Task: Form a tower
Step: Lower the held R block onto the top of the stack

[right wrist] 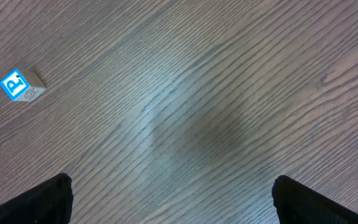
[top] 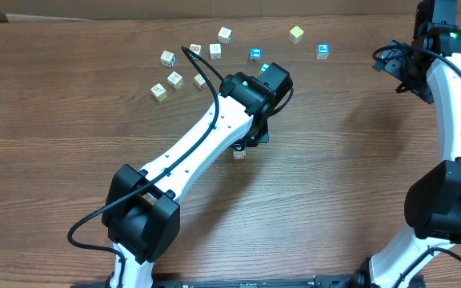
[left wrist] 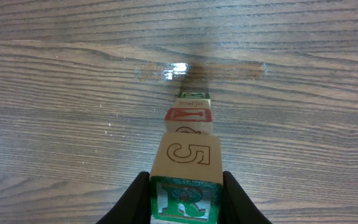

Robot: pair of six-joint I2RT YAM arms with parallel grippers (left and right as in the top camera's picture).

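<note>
The R cube is leaning in my left gripper on top of the tower, so my left gripper needs to open, let the R cube settle flat, then close on its sides [left wrist: 217,198].
The tower [left wrist: 188,134] is a narrow stack of small wooden letter cubes, seen from above in the left wrist view. Its topmost cube [left wrist: 180,200] shows a green R with a green border. Below it come a cube with a red face and one with a green face. My left gripper [left wrist: 185,202] is shut on the R cube, a black finger pressed on each side. From overhead only the tower's base [top: 239,154] shows under the left gripper [top: 248,138]. My right gripper [right wrist: 173,196] hangs open over bare wood at the far right [top: 402,68].
Several loose cubes lie at the back of the table, among them a plain one [top: 167,58], a blue one [top: 255,54], a yellow one [top: 296,34] and another blue one [top: 323,50]. That last blue cube [right wrist: 18,85] shows in the right wrist view.
</note>
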